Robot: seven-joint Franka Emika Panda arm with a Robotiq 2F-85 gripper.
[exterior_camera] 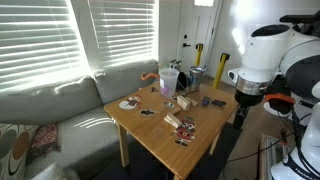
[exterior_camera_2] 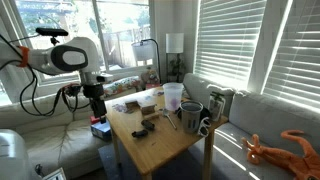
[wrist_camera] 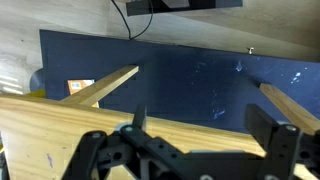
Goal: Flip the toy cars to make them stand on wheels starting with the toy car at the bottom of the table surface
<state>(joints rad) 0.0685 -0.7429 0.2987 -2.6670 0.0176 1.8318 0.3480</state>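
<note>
The robot's gripper needs to close on the sides of the dark toy car (exterior_camera: 218, 103) that lies by the table's edge nearest the robot.
The light-wood table (exterior_camera: 160, 145) carries tiny dark toy cars: two close together near one edge (exterior_camera: 217, 101). In an exterior view, two dark cars (exterior_camera_2: 141, 130) (exterior_camera_2: 144, 132) lie on the tabletop (exterior_camera_2: 165, 148); I cannot tell which way up they are. My gripper (exterior_camera: 246, 104) hangs just off the table's edge, beside the robot; it also shows in an exterior view (exterior_camera_2: 96, 112). In the wrist view the gripper (wrist_camera: 205, 128) is open and empty over the wooden table edge (wrist_camera: 60, 115). No car shows there.
Reddish-and-white striped items (exterior_camera: 178, 124), a white cup (exterior_camera_2: 172, 96), a dark mug (exterior_camera_2: 190, 116) and small clutter sit on the table. A grey sofa (exterior_camera: 60, 105) runs along two sides. A blue mat (wrist_camera: 190, 70) lies on the floor under the table legs.
</note>
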